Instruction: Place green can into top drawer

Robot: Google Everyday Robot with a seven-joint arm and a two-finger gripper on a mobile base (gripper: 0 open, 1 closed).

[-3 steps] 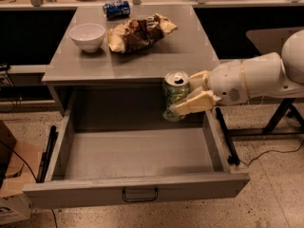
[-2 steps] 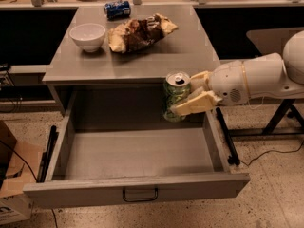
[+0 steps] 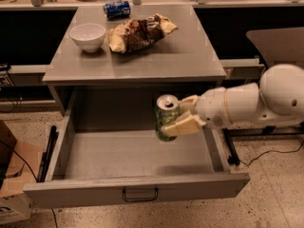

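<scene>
Next, I set the green can, which hangs over the open top drawer, on the drawer's grey bottom, a little behind the dark loop handle [image 3: 165, 159].
The green can [image 3: 166, 117] is upright, silver top and pull tab showing, held in the air over the open top drawer [image 3: 137, 189]. My gripper [image 3: 183, 116] is shut on the can from the right, with cream fingers [image 3: 184, 126] around its side. The white arm reaches in from the right edge of the view. The can hangs above the right half of the drawer's grey floor and does not touch it. The drawer is pulled far out, with its dark loop handle [image 3: 140, 194] at the front centre.
On the cabinet top [image 3: 190, 63] stand a white bowl [image 3: 87, 35], a crumpled chip bag [image 3: 140, 31] and a blue can [image 3: 117, 9] lying on its side at the back. A cardboard box [image 3: 12, 179] sits on the floor at left. Cables run on the floor at right.
The arm and the can have moved a little to the left and downward, further in over the drawer. The grip on the can has not changed.
</scene>
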